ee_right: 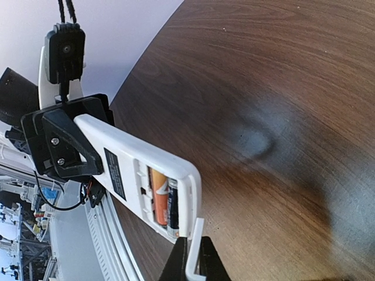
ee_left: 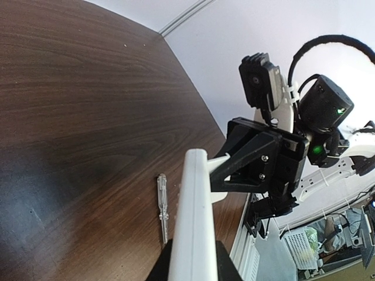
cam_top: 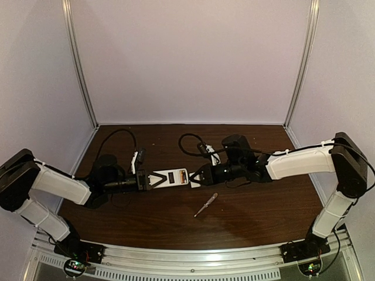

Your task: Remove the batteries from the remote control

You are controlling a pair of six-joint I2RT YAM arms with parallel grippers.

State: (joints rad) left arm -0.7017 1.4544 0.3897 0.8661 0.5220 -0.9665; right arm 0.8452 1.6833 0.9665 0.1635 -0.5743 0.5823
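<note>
My right gripper is going to place the small white plastic piece. It will set it on the bare table off the screwdriver's handle end (cam_top: 251,188).
The white remote control (cam_top: 170,177) hangs above the table, battery side up, between both grippers. My left gripper (cam_top: 146,180) is shut on its left end; in the left wrist view the remote (ee_left: 193,222) runs edge-on out of my gripper (ee_left: 193,266). In the right wrist view its upper side (ee_right: 126,167) shows an open compartment with an orange battery (ee_right: 159,196) and a dark battery (ee_right: 173,206) side by side. My right gripper (ee_right: 192,260) is shut on a small flat white plastic piece (ee_right: 195,243) just off the remote's end, and it also shows from above (cam_top: 202,174).
A slim silvery screwdriver (cam_top: 206,205) lies on the dark wooden table (cam_top: 252,211) just in front of the remote, and it also shows in the left wrist view (ee_left: 162,205). Black cables (cam_top: 190,143) loop behind the arms. White walls close the back and both sides.
</note>
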